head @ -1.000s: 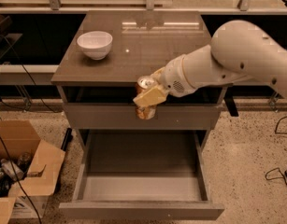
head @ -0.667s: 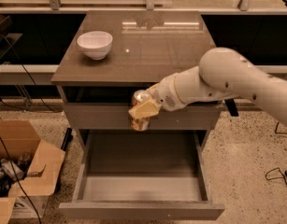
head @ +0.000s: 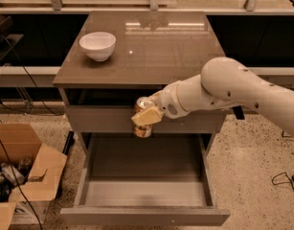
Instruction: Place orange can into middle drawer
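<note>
My gripper is going to let go of the orange can on the open drawer's grey bottom, midway (head: 153,184) between its sides, closer to the front panel.
The orange can (head: 143,130) is upright in my gripper (head: 145,116), which is shut on it. The can's silver rim shows at the top and its mottled base below the tan fingers (head: 147,115). I hold it in the air above the back of the open middle drawer (head: 144,195), in front of the closed drawer front above it (head: 103,119). The drawer's grey floor is bare. My white arm (head: 232,92) reaches in from the right.
A white bowl (head: 97,45) stands on the cabinet top (head: 161,47) at the back left. An open cardboard box (head: 17,176) with clutter sits on the floor to the left. Cables lie on the floor at the left and right.
My gripper has carried the can leftward and down, from the cabinet's front edge to in front of the upper drawer, above the open middle drawer.
</note>
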